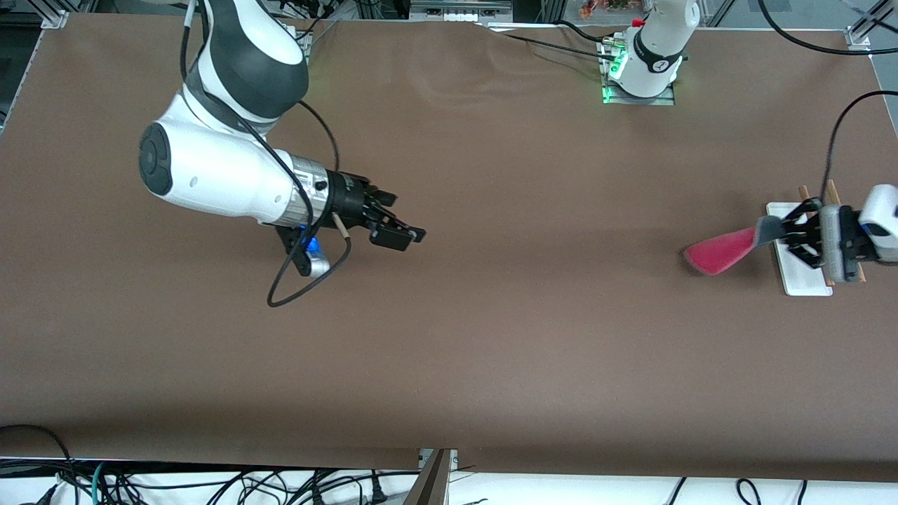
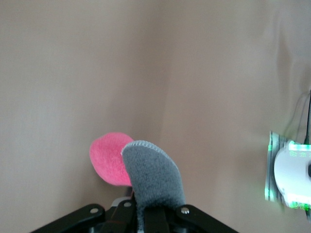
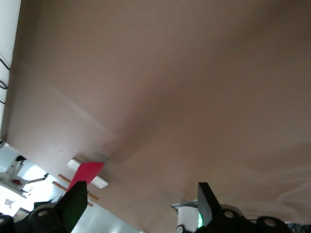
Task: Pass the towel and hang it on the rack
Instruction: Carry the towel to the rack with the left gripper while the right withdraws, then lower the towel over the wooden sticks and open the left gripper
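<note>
The robot's left gripper will let go of the towel draped across the middle of both wooden rods on the rack [image 1: 834, 231].
The towel [image 1: 722, 249] hangs from my left gripper [image 1: 784, 232], red face toward the front camera, grey part [image 1: 766, 229] at the fingers. My left gripper is shut on it over the rack [image 1: 800, 273] at the left arm's end of the table. The rack has a white base and two wooden rods [image 1: 832, 189]. In the left wrist view the grey face [image 2: 153, 177] and pink face [image 2: 109, 158] stick out from the shut jaws. My right gripper [image 1: 403, 235] is open and empty above the table toward the right arm's end. The right wrist view shows the towel [image 3: 87, 172] and rack [image 3: 99, 182] in the distance.
The brown table [image 1: 491, 315] carries nothing else. The left arm's base [image 1: 649, 63] stands at the table's back edge. A black cable [image 1: 309, 280] loops under my right wrist. Cables lie below the table's front edge.
</note>
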Controlling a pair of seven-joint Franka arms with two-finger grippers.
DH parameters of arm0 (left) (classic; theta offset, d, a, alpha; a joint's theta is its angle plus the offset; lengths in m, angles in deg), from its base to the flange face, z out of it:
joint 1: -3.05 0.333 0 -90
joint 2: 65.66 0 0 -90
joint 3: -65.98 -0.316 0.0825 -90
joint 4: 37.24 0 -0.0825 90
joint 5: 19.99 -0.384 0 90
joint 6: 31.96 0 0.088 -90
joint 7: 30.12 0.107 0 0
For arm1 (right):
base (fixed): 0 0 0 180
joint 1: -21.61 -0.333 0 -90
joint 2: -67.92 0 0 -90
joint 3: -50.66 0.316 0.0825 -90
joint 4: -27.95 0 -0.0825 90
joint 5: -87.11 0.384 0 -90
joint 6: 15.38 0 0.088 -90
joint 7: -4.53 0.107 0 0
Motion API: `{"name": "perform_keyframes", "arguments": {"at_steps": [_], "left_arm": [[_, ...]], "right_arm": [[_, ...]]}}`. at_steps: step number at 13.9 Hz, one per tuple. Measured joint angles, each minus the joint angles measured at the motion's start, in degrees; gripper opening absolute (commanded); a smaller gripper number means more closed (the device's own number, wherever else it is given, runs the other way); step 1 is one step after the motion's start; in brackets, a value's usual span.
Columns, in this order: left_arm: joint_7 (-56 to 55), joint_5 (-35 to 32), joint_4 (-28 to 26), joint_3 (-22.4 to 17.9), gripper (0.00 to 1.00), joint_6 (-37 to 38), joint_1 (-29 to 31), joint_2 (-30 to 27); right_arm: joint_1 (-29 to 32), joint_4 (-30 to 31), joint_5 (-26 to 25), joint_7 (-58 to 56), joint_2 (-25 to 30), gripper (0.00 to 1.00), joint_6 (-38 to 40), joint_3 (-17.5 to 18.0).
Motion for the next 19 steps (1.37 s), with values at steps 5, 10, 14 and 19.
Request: {"name": "perform_keyframes", "arguments": {"at_steps": [5, 10, 14, 19], "left_arm": [[2.34, -7.82, 2.61, -0.03, 0.00, -0.03, 6.27, 0.30], [3.55, -10.77, 5.86, -1.61, 0.00, -0.41, 8.88, 2.37], [3.77, -12.39, 9.20, -3.79, 0.00, -0.88, 9.00, 3.79], [5.13, -12.45, 9.80, -5.89, 0.00, -6.77, 10.31, 7.53]], "right_arm": [[3.23, 12.32, -15.01, -24.82, 11.30, 1.00, 5.80, -2.24], [6.87, 18.43, -23.54, -48.92, 17.64, 1.00, 9.67, -7.64], [7.59, 20.35, -25.04, -57.97, 19.27, 1.00, 10.15, -12.60], [6.79, 20.39, -29.18, -58.44, 19.97, 1.00, 10.88, -12.43]]}}
